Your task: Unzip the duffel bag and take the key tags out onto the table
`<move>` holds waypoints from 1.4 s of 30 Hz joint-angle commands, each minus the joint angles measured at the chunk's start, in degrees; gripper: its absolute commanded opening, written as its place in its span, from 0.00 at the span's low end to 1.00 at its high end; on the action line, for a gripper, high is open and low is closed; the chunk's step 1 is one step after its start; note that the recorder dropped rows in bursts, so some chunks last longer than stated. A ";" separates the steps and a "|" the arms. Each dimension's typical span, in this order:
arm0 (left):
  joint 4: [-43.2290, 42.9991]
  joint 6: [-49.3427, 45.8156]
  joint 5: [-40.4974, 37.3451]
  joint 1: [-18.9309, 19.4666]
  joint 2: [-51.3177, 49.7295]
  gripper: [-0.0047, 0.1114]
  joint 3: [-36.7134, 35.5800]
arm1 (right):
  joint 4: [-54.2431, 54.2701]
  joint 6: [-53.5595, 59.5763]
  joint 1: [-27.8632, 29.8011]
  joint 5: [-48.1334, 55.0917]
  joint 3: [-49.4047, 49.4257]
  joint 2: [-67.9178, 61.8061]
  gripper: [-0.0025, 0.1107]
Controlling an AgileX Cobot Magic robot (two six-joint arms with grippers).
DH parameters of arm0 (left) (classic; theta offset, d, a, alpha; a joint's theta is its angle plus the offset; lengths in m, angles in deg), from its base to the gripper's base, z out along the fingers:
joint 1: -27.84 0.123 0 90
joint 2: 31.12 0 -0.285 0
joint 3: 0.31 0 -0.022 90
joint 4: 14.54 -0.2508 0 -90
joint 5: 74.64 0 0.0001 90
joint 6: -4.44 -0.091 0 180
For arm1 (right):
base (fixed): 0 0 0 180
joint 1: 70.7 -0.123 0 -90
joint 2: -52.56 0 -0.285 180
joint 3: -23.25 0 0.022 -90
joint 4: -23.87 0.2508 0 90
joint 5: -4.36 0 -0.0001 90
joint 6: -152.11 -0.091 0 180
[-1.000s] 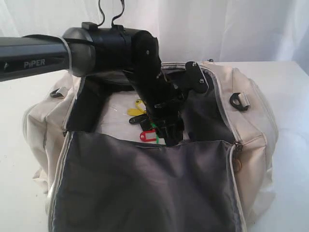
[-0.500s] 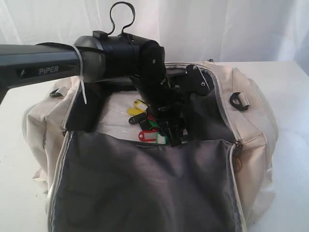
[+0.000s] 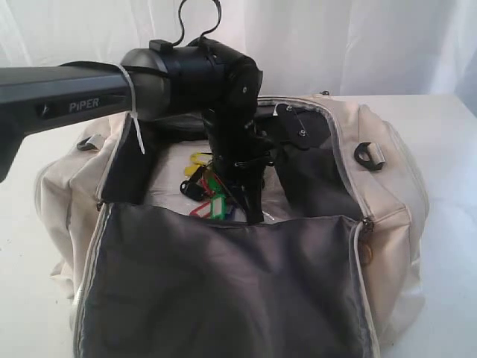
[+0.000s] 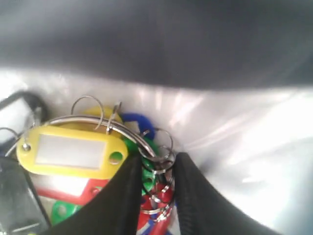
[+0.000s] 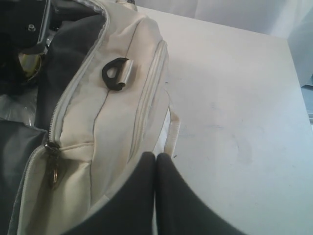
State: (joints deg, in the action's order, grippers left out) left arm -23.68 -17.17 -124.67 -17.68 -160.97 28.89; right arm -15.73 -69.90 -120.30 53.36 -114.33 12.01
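Observation:
My left gripper's fingertips close at the edge of the small rings. Next, I open them and take the large metal ring [image 4: 133, 133] before lifting the key tags.
The cream duffel bag [image 3: 387, 186] lies unzipped on the white table [image 3: 447, 134], its dark grey lid [image 3: 223, 291] folded toward the front. My left gripper [image 3: 252, 212] reaches down into the opening. In the left wrist view my left gripper [image 4: 156, 164] is shut on the metal rings of the key tags [image 4: 73, 152]; yellow, red, green and blue tags bunch beside it. The key tags [image 3: 207, 200] hang just left of the fingers, inside the bag. My right gripper [image 5: 155, 156] is shut on nothing, above the bag's [image 5: 122, 107] right end and the table [image 5: 234, 98].
Crinkled clear plastic [image 4: 234, 137] lines the bag's floor under the tags. A black strap buckle [image 3: 365, 155] sits on the bag's right side, and a metal zipper pull [image 3: 365, 224] hangs at the front right corner. White curtain behind.
My left arm has come down and swung a little left. The key tags have shifted left with the fingers and now bunch tightly against them.

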 commanded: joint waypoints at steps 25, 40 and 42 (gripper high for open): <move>6.65 6.85 -5.81 0.31 -3.48 0.51 1.13 | -0.47 -0.22 0.49 -0.46 0.14 0.29 0.02; 12.97 3.81 -9.42 0.31 -3.22 0.50 6.40 | -0.47 -0.22 0.49 -0.46 0.14 0.29 0.02; 12.32 3.81 -10.77 0.31 -3.22 0.50 8.88 | -0.47 -0.22 0.49 -0.46 0.14 0.29 0.02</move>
State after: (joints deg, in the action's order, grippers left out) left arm -14.54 -13.00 -132.26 -16.54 -163.51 35.70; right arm -15.73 -69.90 -120.30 53.36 -114.33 12.01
